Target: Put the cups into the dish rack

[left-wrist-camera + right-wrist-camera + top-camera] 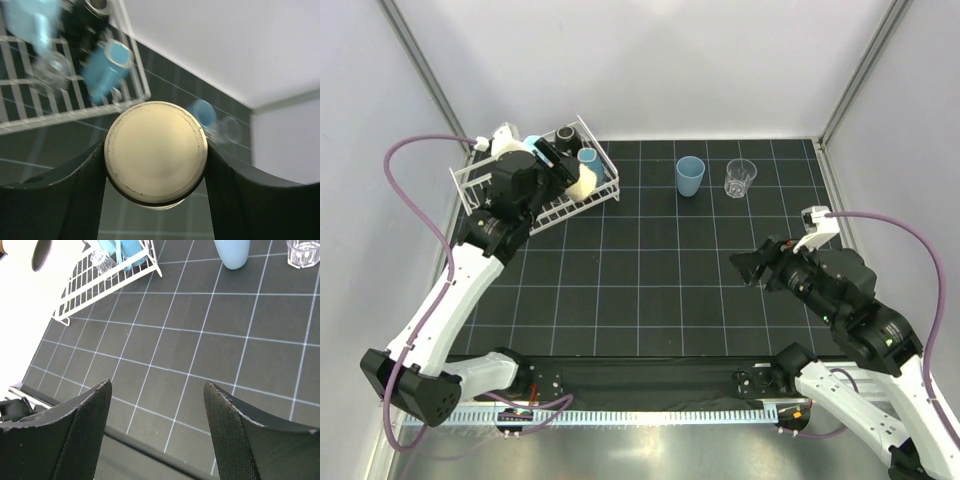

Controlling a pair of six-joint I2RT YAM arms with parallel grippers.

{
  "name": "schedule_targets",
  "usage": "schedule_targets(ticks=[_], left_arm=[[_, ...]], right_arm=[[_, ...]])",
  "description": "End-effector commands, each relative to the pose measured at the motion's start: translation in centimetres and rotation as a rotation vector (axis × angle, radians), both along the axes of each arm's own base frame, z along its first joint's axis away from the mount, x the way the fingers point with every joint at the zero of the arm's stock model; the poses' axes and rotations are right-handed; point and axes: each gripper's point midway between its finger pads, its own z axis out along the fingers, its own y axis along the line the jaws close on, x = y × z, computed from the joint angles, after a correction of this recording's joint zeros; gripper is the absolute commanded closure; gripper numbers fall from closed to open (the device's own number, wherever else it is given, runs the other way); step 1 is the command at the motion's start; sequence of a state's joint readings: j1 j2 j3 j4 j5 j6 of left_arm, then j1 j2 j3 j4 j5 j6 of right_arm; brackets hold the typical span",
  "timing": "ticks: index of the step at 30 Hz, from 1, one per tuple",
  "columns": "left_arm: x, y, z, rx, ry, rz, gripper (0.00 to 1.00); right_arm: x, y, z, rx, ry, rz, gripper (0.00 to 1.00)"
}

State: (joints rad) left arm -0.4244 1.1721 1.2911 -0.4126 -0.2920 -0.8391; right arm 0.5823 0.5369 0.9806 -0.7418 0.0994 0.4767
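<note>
The robot's left gripper needs to release the cream cup in the dish rack (517, 174) next to the light blue mug, away from the dark cup. The cream cup now hangs at the rack's end.
My left gripper (578, 176) is shut on a cream cup (584, 172). Its round cream base (156, 152) fills the gap between both fingers, and it hangs at the right end of the white wire dish rack (470, 185). The rack holds a light blue mug (105, 70), a clear glass (50, 70), a dark cup (97, 6) and another light blue cup (30, 20). A light blue tumbler (690, 176) and a clear glass (740, 177) stand upright on the mat, right of the rack. My right gripper (752, 267) hovers open and empty over the mat's right middle.
The black gridded mat (650, 290) covers the table. White walls and metal frame posts (430, 80) close in the back and sides. A black rail (650, 375) runs along the near edge between the arm bases.
</note>
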Motion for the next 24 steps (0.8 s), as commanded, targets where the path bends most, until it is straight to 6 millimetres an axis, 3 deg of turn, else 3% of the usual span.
schedule_targets(ticks=[1, 7, 10, 15, 16, 18, 19, 24], left_arm=[[2.0, 6.2, 1.2, 0.326, -0.091, 0.191, 1.00], [4.7, 11.4, -3.2, 0.449, -0.023, 0.349, 1.00], [6.1, 13.4, -4.1, 0.439, -0.015, 0.413, 1.00], [8.4, 15.8, -6.0, 0.497, 0.012, 0.522, 1.00], [9.0, 16.7, -7.2, 0.515, 0.044, 0.550, 1.00], [10.1, 17.7, -7.3, 0.522, 0.031, 0.585, 1.00], [10.8, 18.1, -8.4, 0.533, 0.050, 0.597, 1.00], [13.2, 19.9, -10.5, 0.534, 0.042, 0.643, 1.00]], right_arm=[[-1.4, -1.0, 0.8, -0.025, 0.014, 0.004, 0.25], [-2.9, -2.6, 2.1, -0.086, -0.004, 0.005, 0.25], [-3.3, -3.5, 2.4, -0.108, -0.013, -0.016, 0.25], [-3.6, -5.0, 2.8, -0.142, -0.027, -0.062, 0.20], [-3.7, -5.1, 2.9, -0.141, -0.032, -0.065, 0.20], [-3.6, -5.3, 2.9, -0.152, -0.033, -0.072, 0.19], [-3.6, -5.3, 2.8, -0.160, -0.030, -0.073, 0.19], [-3.2, -5.6, 2.9, -0.179, -0.034, -0.086, 0.19]])
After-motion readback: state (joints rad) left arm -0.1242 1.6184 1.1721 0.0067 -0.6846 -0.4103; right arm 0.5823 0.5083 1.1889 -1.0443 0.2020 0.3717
